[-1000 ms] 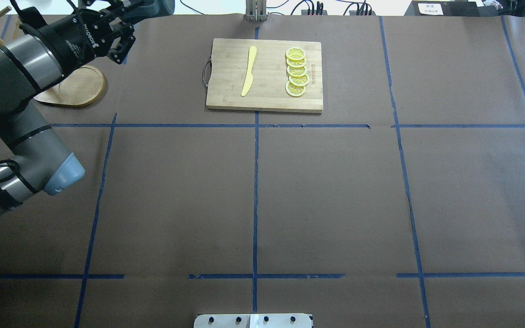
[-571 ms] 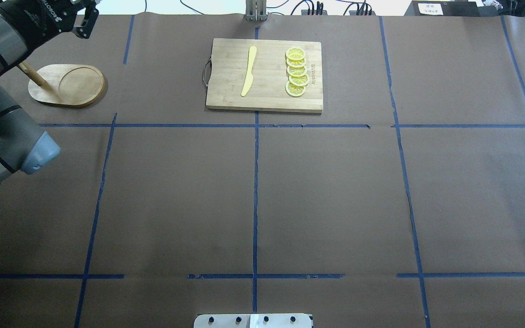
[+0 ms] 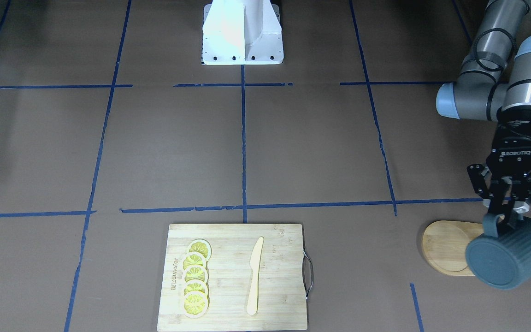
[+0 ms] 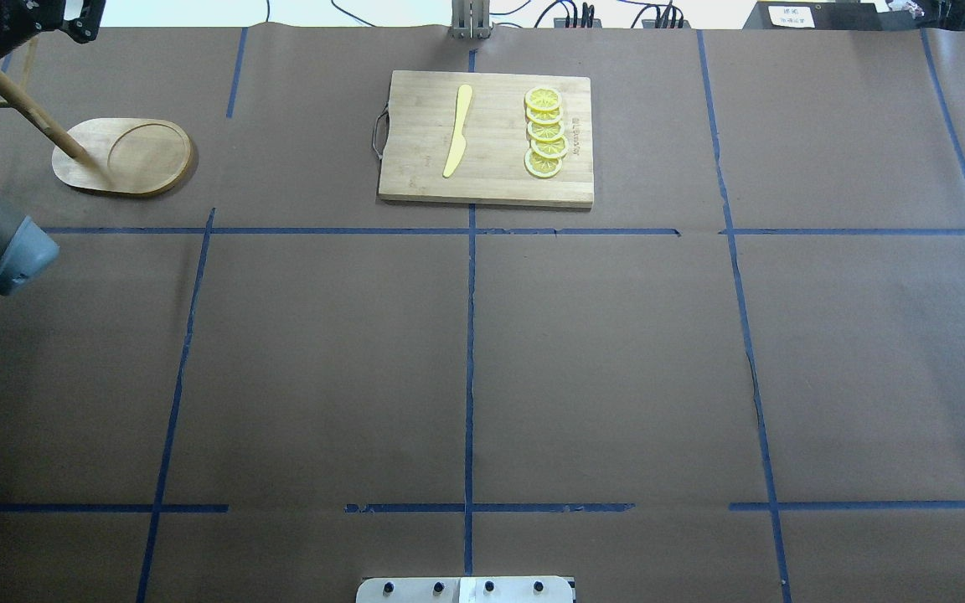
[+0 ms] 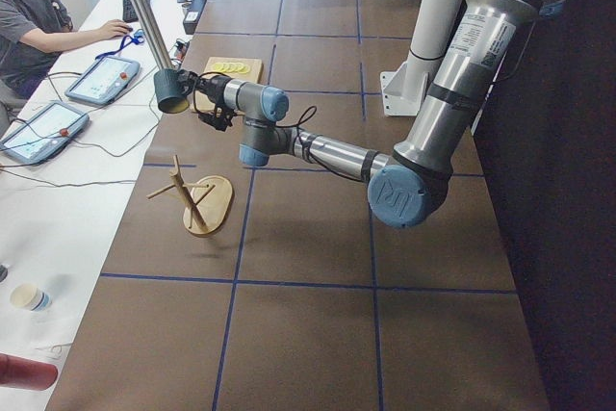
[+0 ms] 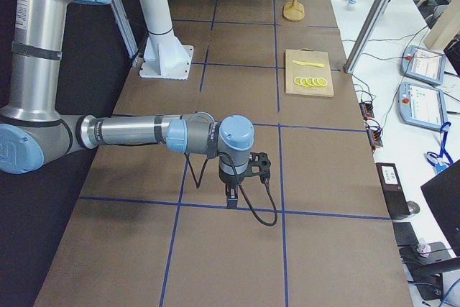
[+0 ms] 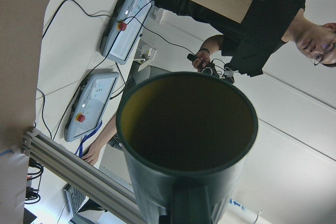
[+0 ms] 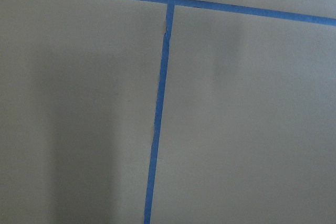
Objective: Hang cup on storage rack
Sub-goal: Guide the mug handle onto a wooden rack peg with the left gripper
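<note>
My left gripper needs to let go of the cup on a thin peg of the storage rack's pole, past the rack's oval wooden base.
The cup (image 3: 510,253), dark blue-grey and ribbed, lies on its side in the air with its flat bottom facing the front camera. My left gripper (image 3: 505,214) is shut on its handle and holds it above the storage rack's oval wooden base (image 3: 445,246). In the left wrist view the cup's open mouth (image 7: 186,140) faces the wrist camera. The overhead view shows the storage rack's base (image 4: 126,155) and leaning pole (image 4: 30,109); the cup is out of that view. The right gripper (image 6: 237,185) hangs high over the table; it is wide open.
A bamboo cutting board (image 4: 487,138) with a yellow knife (image 4: 459,130) and several lemon slices (image 4: 545,134) lies at the far middle. The rack's thin pegs (image 5: 178,185) stick out sideways. An operators' desk with tablets (image 5: 106,79) borders the table's far edge.
My left arm has swung away toward the overhead view's upper left corner, uncovering the rack's base and pole. The gripper has almost left that view.
</note>
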`<state>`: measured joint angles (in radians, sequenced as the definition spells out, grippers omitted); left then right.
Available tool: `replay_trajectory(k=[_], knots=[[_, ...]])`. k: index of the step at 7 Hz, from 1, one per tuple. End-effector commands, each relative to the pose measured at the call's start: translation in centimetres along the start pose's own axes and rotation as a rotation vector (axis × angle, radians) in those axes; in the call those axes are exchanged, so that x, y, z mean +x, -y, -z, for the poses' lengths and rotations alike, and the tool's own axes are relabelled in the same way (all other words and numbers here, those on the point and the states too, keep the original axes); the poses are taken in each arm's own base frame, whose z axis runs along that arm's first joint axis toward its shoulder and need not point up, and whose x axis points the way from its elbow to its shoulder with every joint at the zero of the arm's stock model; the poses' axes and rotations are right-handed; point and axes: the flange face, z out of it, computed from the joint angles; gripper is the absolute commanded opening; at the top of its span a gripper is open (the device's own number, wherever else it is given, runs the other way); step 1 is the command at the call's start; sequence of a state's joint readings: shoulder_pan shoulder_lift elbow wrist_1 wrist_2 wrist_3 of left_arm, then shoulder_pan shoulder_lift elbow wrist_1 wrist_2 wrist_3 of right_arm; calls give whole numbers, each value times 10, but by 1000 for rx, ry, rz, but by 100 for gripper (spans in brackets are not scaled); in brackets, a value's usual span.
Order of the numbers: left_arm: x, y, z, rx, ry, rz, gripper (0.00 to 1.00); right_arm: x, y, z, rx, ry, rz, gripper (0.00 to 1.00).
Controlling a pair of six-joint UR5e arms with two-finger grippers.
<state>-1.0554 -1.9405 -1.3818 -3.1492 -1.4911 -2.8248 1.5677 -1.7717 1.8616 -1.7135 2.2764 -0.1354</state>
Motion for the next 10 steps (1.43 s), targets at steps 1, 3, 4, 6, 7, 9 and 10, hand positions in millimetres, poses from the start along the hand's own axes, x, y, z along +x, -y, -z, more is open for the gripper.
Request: replay_trajectory(k=[1,3,4,6,7,9,10], knots=[[8,23,7,41,-11,31,0,0,0,0,-1,0,-1,100],[4,36,13,56,-7,30,0,-1,0,0,-1,0,1,100],[-3,54,15,46,-6,29,0,-1,0,0,-1,0,1,100],[-18,96,25,31,-8,31,0,-2,0,1,2,1,2,100],[-18,99,25,37,-8,30,0,-2,0,1,2,1,2,100],[-20,111,29,51,-7,29,0,-2,1,1,3,1,3,100],[-26,126,47,44,-6,30,0,-3,1,2,4,1,4,100]])
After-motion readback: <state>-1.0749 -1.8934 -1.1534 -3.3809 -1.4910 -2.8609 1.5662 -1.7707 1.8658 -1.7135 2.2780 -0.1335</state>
